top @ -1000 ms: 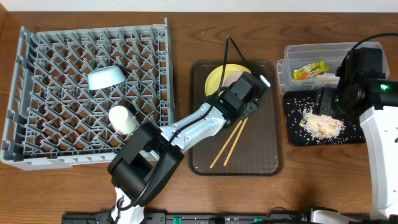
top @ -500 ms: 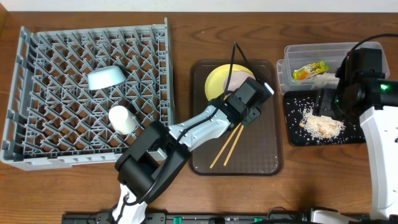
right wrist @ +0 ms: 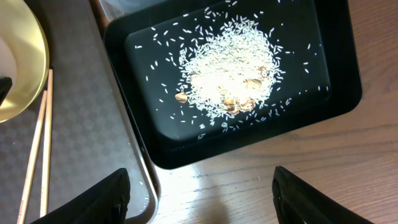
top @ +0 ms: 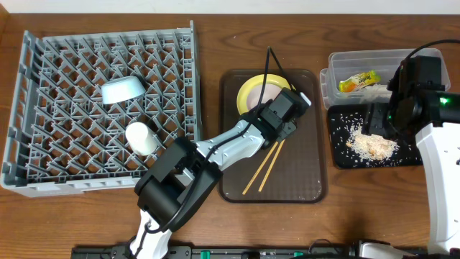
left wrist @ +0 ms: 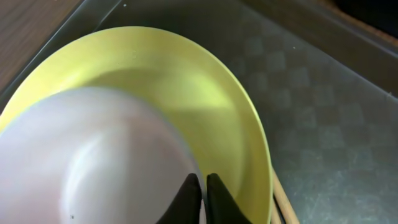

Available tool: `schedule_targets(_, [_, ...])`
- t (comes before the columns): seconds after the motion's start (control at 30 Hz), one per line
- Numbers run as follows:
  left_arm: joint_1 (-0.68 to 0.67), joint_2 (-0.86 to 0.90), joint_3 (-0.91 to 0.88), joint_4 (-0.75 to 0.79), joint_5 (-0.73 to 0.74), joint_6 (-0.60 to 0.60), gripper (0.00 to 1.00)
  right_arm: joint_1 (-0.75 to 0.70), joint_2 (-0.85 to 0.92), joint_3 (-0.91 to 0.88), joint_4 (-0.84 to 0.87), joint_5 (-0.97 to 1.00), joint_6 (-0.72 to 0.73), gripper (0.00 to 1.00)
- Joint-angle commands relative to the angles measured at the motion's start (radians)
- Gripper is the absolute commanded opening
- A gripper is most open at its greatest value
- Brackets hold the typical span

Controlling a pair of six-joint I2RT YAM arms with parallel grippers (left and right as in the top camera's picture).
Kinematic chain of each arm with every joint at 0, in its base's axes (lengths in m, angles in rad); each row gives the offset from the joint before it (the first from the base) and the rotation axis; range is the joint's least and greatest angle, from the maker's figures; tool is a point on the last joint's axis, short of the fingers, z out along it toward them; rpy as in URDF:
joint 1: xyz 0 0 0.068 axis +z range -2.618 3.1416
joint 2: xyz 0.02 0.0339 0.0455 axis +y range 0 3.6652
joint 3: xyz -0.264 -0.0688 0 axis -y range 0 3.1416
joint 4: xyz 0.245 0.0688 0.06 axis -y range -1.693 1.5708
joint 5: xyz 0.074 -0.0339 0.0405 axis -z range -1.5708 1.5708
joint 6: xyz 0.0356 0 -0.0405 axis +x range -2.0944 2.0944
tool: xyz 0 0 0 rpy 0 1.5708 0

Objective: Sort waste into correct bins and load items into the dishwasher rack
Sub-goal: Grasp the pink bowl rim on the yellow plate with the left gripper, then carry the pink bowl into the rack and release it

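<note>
Next, my left gripper releases the pink bowl in the dishwasher rack (top: 150,98), beside the light blue bowl behind the white cup.
In the left wrist view my left gripper (left wrist: 204,180) is shut on the rim of the pink bowl (left wrist: 93,155), which sits in the round yellow plate (left wrist: 205,81). From overhead the left gripper (top: 277,115) covers most of the bowl, and the plate (top: 249,93) lies at the back of the brown serving tray (top: 302,183). Two wooden chopsticks (top: 262,167) lie beside the plate. My right gripper (right wrist: 202,205) hangs open over the table edge of the black tray (right wrist: 348,81), which holds a heap of rice scraps (right wrist: 230,74).
The grey dishwasher rack (top: 43,169) fills the left side, with a light blue bowl (top: 122,89) and a small white cup (top: 142,138) in it. A clear tub (top: 359,59) at the back right holds a green-and-orange wrapper (top: 357,81).
My left gripper has closed from open onto the pink bowl's rim, after shifting slightly over the plate. The right arm has not moved.
</note>
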Motion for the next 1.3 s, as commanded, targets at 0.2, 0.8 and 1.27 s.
schedule_targets(0.2, [0.003, -0.069, 0.014, -0.038, -0.015, -0.002, 0.06, -0.009, -0.002, 0.003, -0.005, 0.003, 0.018, 0.7])
schedule_targets(0.8, [0.524, -0.438, 0.014, -0.137, 0.638, -0.451, 0.06, -0.009, -0.002, 0.003, 0.001, 0.003, 0.018, 0.71])
schedule_targets(1.27, [0.934, -0.287, 0.014, 0.018, 1.093, -0.835, 0.06, -0.009, -0.002, 0.003, 0.017, -0.012, 0.018, 0.71])
